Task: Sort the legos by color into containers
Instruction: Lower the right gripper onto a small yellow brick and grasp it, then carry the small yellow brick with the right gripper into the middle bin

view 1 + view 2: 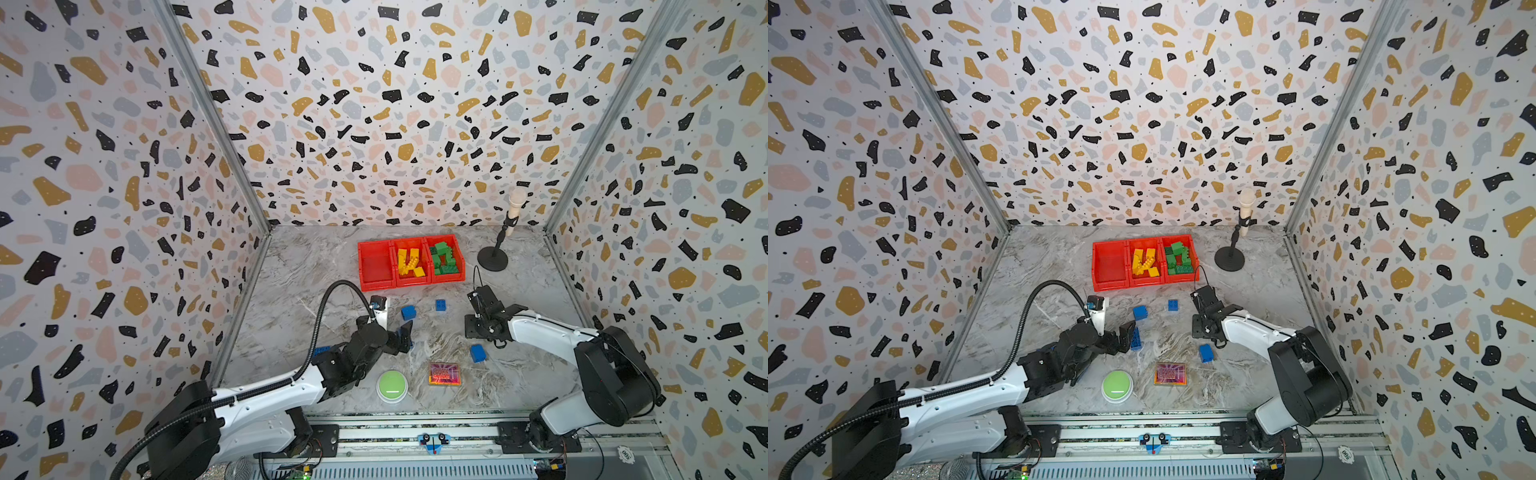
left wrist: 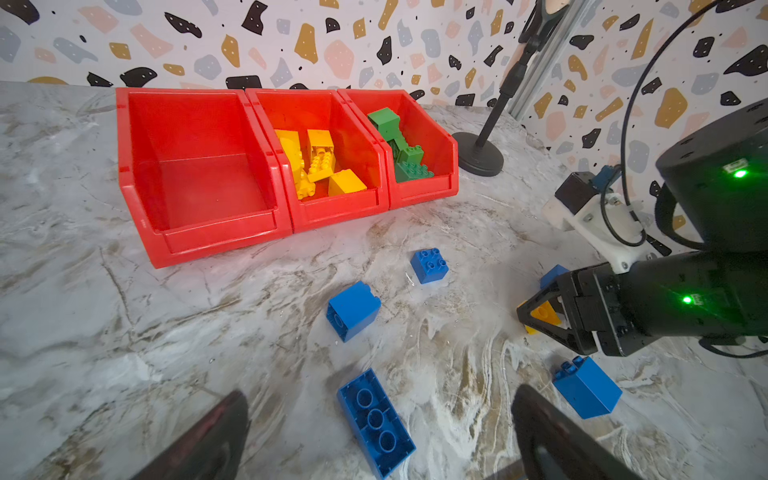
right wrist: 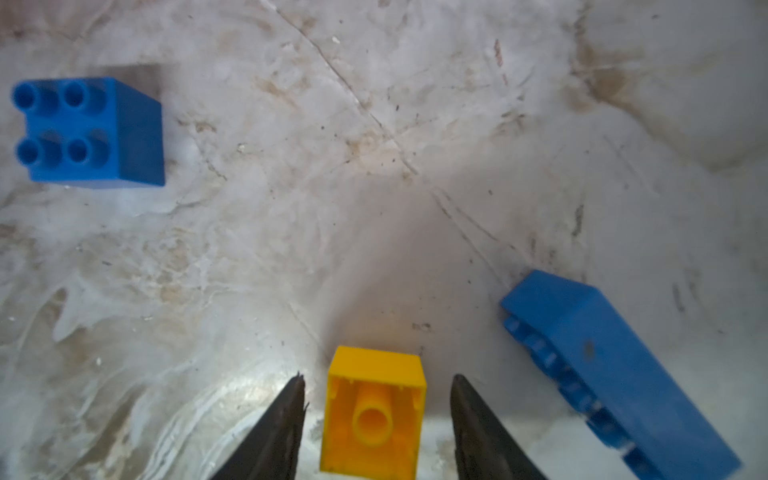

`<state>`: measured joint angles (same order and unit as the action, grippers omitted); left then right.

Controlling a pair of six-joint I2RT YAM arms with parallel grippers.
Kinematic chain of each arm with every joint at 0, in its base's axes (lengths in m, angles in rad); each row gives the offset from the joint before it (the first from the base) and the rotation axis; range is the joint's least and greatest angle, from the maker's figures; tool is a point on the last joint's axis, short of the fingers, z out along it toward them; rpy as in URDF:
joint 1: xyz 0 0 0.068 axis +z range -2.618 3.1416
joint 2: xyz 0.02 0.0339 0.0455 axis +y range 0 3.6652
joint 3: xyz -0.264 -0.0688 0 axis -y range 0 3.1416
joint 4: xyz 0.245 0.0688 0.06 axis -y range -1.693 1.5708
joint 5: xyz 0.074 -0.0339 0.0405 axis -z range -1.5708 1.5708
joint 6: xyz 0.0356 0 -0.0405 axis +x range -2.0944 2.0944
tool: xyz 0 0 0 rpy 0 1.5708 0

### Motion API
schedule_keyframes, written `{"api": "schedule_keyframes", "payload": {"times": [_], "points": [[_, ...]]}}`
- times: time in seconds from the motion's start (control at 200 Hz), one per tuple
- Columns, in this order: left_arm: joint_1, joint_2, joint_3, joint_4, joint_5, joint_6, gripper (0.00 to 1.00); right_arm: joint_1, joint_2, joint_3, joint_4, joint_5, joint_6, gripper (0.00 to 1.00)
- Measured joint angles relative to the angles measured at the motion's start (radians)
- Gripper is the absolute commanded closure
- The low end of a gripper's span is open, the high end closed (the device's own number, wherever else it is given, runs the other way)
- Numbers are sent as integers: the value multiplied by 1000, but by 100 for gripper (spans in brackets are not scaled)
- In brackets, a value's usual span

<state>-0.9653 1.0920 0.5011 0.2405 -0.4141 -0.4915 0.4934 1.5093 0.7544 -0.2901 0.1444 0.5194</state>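
Observation:
The robot's left gripper needs to close around the middle of the blue square brick (image 1: 409, 312) (image 2: 353, 310) that lies on its side in front of the container with yellow legos.
Three joined red containers (image 1: 376, 286) (image 1: 1108, 286) (image 2: 216, 245) stand at the back: the left one empty, the middle one with yellow legos (image 1: 409, 262), the right one with green legos (image 1: 445, 259). Blue legos lie loose in front, among them two square ones (image 1: 408, 312) (image 1: 478, 353). My left gripper (image 2: 380, 395) (image 1: 401, 336) is open low over an oblong blue brick (image 2: 376, 419) (image 1: 1135, 338) lying studs down. My right gripper (image 3: 378, 378) (image 1: 473, 328) straddles a yellow square brick (image 3: 374, 415) (image 2: 542, 312); a narrow gap shows on each side.
A round green button (image 1: 392, 386) and a shiny pink-orange card (image 1: 444, 373) lie near the front edge. A microphone stand (image 1: 493, 257) rises right of the bins. Another blue brick (image 3: 615, 374) lies close beside my right gripper. Patterned walls enclose three sides.

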Motion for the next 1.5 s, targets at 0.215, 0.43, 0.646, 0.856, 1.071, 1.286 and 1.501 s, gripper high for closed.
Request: {"api": "schedule_keyframes", "payload": {"times": [0.215, 0.43, 0.646, 0.856, 1.071, 1.286, 1.501], "points": [[0, -3, -1, 0, -15, -2, 0, 4, 27, 19, 14, -24, -8, 71], [0, -37, -6, -26, -36, -5, 0, 35, 23, 187, -8, -51, -37, 71], [0, -111, -31, -92, -78, -34, 0, 56, 212, 586, 32, -112, -95, 70], [0, -211, -62, -188, -143, -82, 0, 59, 522, 956, 13, -164, -147, 68], [0, -232, -72, -245, -177, -106, 0, 59, 811, 1325, -90, -217, -193, 28], [0, -111, -31, -285, -193, -103, 0, 59, 758, 1302, -114, -221, -227, 19], [0, 105, 113, -258, -155, -112, 0, 59, 315, 776, 11, -173, -220, 6]]}}
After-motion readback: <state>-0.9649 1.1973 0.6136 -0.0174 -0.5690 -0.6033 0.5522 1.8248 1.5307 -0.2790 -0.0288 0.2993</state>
